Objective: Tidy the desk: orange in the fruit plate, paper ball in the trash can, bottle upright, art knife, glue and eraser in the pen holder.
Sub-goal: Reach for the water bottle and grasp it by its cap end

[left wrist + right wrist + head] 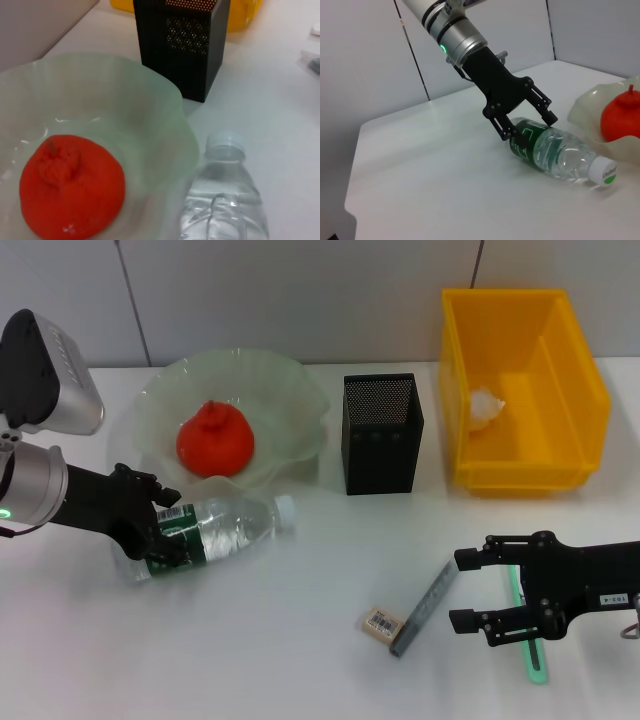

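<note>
The bottle must be tilted upright, so I will next move my left gripper to the bottle's neck (pixel 271 515) (pixel 225 154), just below the white cap, and close it there.
The bottle (pixel 225 528) lies on its side in front of the fruit plate (pixel 290 400), white cap pointing right. My left gripper (pixel 168 527) is open and straddles its green-labelled end, one finger on each side (pixel 530 126). The orange (pixel 213 440) sits in the plate. A paper ball (pixel 487 407) lies in the yellow trash can (pixel 575 390). The black mesh pen holder (pixel 382 435) stands between plate and can. The grey art knife (pixel 425 606) and the eraser (pixel 381 623) lie near the front. My right gripper (pixel 472 590) is open over the green art knife, just right of the grey one.
The wrinkled plate rim (pixel 170 95) nearly touches the bottle (pixel 225 200), and the orange (pixel 70 192) is close beside it. The pen holder (pixel 185 45) stands a short way beyond the bottle cap. A wall runs along the table's far edge.
</note>
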Robot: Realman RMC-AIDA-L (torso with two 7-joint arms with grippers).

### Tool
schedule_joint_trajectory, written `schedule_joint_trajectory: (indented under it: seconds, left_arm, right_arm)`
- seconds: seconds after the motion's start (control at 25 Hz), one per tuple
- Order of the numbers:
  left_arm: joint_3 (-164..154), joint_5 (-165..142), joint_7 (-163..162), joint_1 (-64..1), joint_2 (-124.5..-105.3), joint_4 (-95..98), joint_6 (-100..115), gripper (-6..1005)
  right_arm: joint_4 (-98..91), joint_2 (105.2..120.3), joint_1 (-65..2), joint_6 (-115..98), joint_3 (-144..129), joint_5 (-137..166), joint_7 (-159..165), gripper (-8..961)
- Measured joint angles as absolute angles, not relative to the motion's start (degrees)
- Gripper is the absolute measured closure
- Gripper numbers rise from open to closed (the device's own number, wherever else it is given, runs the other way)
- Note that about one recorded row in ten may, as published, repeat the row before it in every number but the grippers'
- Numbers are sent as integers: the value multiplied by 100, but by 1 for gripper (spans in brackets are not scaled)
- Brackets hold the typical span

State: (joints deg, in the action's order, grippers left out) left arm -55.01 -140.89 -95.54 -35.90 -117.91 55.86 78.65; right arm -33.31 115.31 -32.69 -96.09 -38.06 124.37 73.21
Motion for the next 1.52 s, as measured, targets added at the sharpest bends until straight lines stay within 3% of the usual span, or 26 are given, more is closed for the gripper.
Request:
schedule_joint_trajectory:
  seconds: [1.52]
  left_arm:
    - [-5750, -13877, -9281, -4143, -11874, 4764, 7559, 232]
  right_arm:
    - [-3331, 11531, -3270, -9606, -3805, 12436, 7321, 137]
